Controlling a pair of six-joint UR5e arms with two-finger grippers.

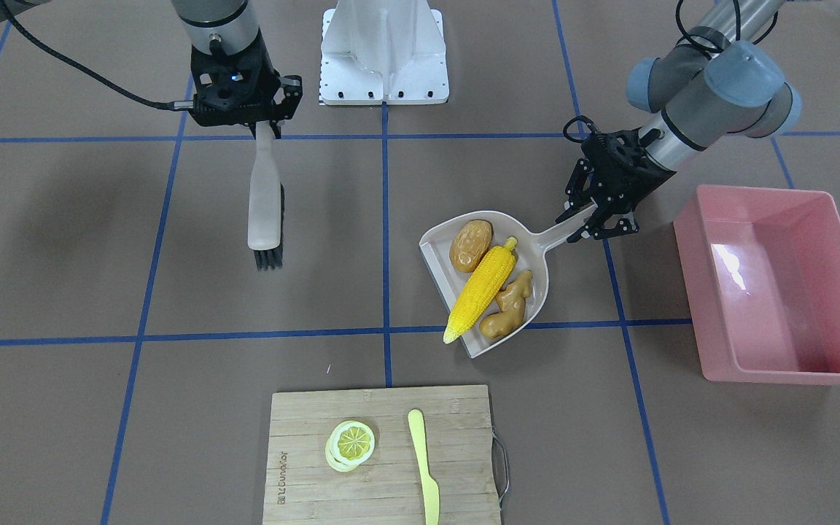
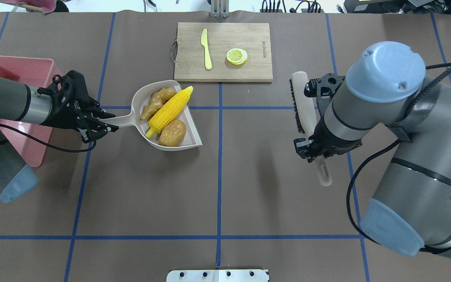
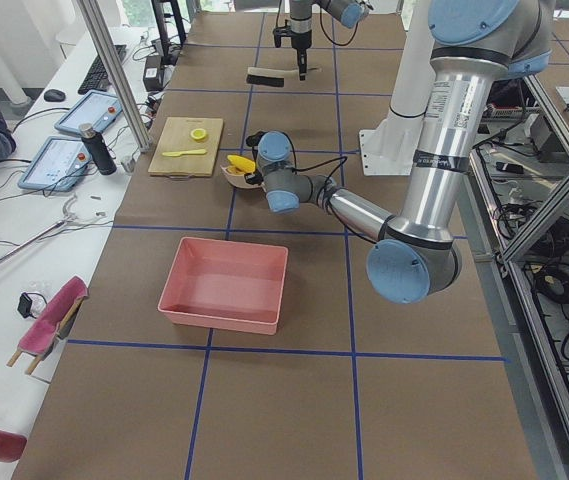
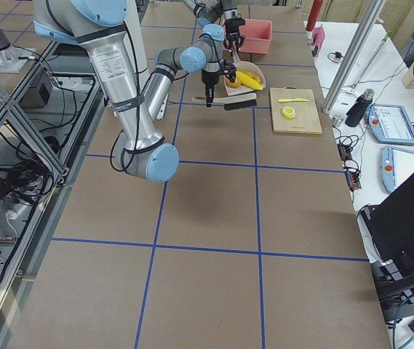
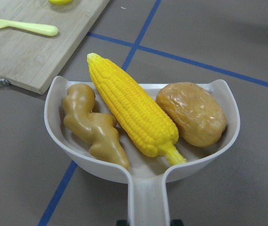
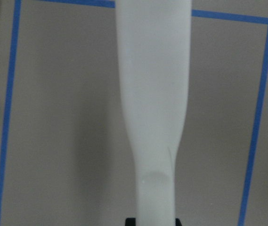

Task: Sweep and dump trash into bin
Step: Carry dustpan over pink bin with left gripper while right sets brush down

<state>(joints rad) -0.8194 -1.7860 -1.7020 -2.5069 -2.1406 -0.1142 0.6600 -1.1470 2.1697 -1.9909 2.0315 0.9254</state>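
Note:
My right gripper is to set the white brush down on the bare table (image 1: 64, 235) between the slanted blue lines, far away from the dustpan.
The beige dustpan (image 1: 431, 244) carries all three pieces of trash: the yellow corn cob (image 1: 482, 292) in the middle, the brown potato (image 1: 471, 244) and the tan ginger root (image 1: 509, 306) on either side. My left gripper (image 1: 584, 226) is shut on the dustpan's handle (image 5: 148, 197). Whether the pan touches the table I cannot tell. The pink bin (image 1: 777, 292) stands beyond my left gripper, apart from the pan. My right gripper (image 1: 268, 131) is shut on the handle of a white brush (image 1: 263, 197), far from the pan, its black bristles at the end away from the robot.
A bamboo cutting board (image 2: 241, 39) with a lemon slice (image 2: 236, 56) and a pale yellow knife (image 2: 206, 49) lies at the far side of the table, just past the dustpan's mouth. The white mount plate (image 1: 383, 55) sits at the robot's base.

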